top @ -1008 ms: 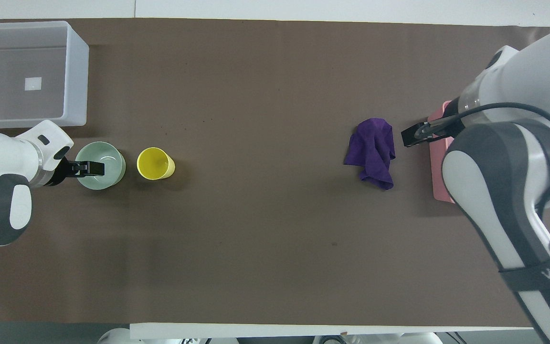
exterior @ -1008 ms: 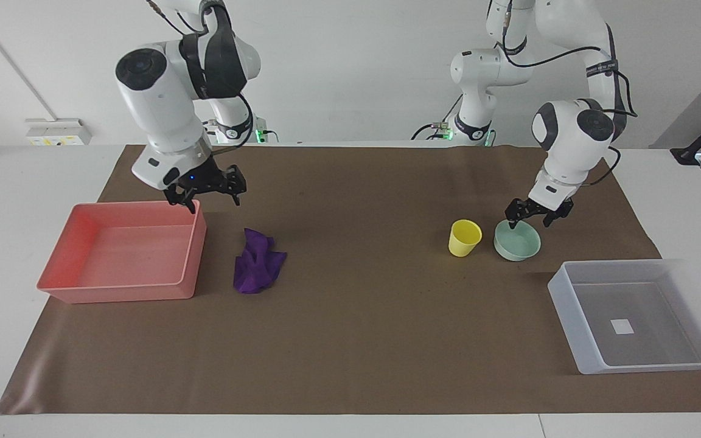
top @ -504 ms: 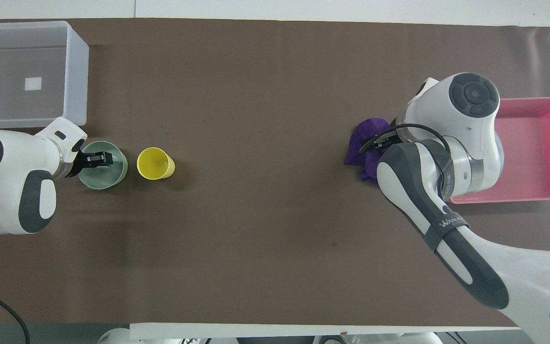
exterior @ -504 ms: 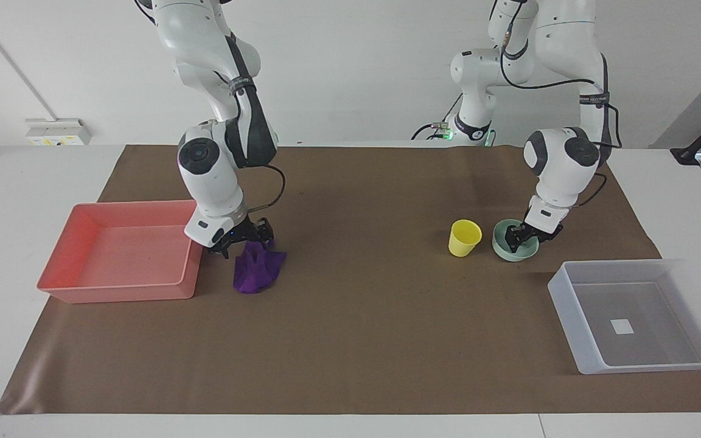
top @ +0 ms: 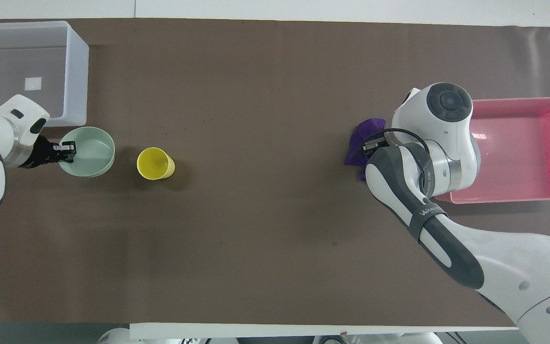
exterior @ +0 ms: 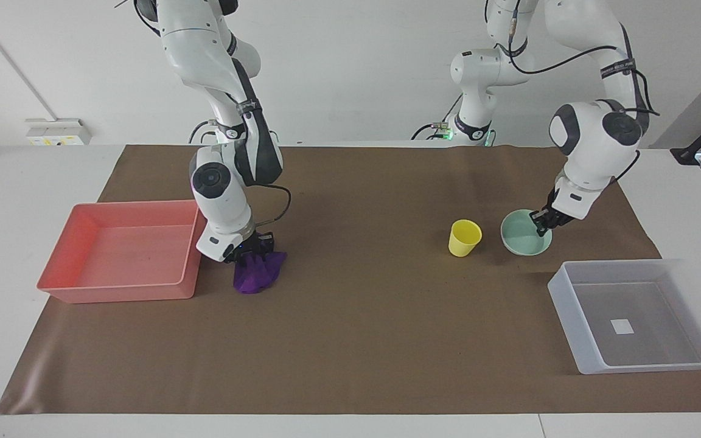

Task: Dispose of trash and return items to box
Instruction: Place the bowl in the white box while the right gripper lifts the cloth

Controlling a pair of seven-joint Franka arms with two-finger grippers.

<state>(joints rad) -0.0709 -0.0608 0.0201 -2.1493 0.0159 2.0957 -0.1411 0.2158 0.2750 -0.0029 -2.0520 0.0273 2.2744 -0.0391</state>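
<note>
My left gripper is going to let go of the mint-green bowl by the white label inside the translucent box (top: 36, 69). The bowl is still just above the brown mat.
The purple cloth wad (exterior: 259, 274) lies on the brown mat beside the pink tray; it also shows in the overhead view (top: 361, 136). My right gripper (exterior: 252, 248) is pressed down into the top of the wad. My left gripper (exterior: 542, 228) is shut on the rim of the mint-green bowl (exterior: 524, 240) and holds it just above the mat, tilted a little, beside the yellow cup (exterior: 465, 237). The cup stands upright on the mat. The translucent box (exterior: 575, 340) sits empty at the left arm's end, farther from the robots than the bowl.
The salmon-pink tray (exterior: 186, 267) sits empty at the right arm's end, right beside the wad. The brown mat (exterior: 356, 316) covers most of the table. The right arm's forearm covers part of the wad and tray in the overhead view.
My right gripper has come down from over the tray's corner onto the wad. My left gripper has closed on the bowl's rim and shifted it toward the box, away from the cup.
</note>
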